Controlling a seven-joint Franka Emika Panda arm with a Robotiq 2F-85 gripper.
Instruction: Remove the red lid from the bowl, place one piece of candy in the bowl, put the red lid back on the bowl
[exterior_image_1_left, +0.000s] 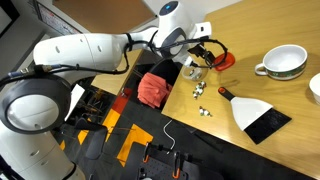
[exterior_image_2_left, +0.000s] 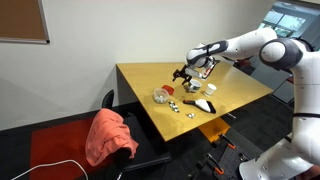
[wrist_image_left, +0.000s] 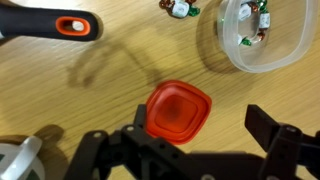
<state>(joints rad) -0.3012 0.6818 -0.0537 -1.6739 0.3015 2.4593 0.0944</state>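
The robot's gripper should next move to the red lid's edge (exterior_image_1_left: 233, 61) (wrist_image_left: 149, 116) facing the white bowl and close there, with the clear bowl on the lid's other side.
The red lid (wrist_image_left: 180, 110) lies flat on the wooden table (wrist_image_left: 100, 95), off the bowl. My gripper (wrist_image_left: 200, 118) hangs open above it; the lid sits between the fingers, close to the left one, with the right finger (wrist_image_left: 272, 135) well apart from it. The clear bowl (wrist_image_left: 262, 38) stands uncovered at the top right of the wrist view, with wrapped candy (wrist_image_left: 250, 28) inside. More candy (wrist_image_left: 178, 8) lies loose beside it. In an exterior view the lid (exterior_image_1_left: 226, 60) shows just beyond the gripper (exterior_image_1_left: 207, 55), with the bowl (exterior_image_1_left: 193, 71) close by.
A black handle with an orange eyelet (wrist_image_left: 55, 25) lies at the wrist view's upper left. A white bowl (exterior_image_1_left: 283, 62) stands further along the table. A black-and-white scraper (exterior_image_1_left: 255, 115) and loose candies (exterior_image_1_left: 204, 100) lie near the table edge. A red cloth (exterior_image_1_left: 152, 88) drapes a chair.
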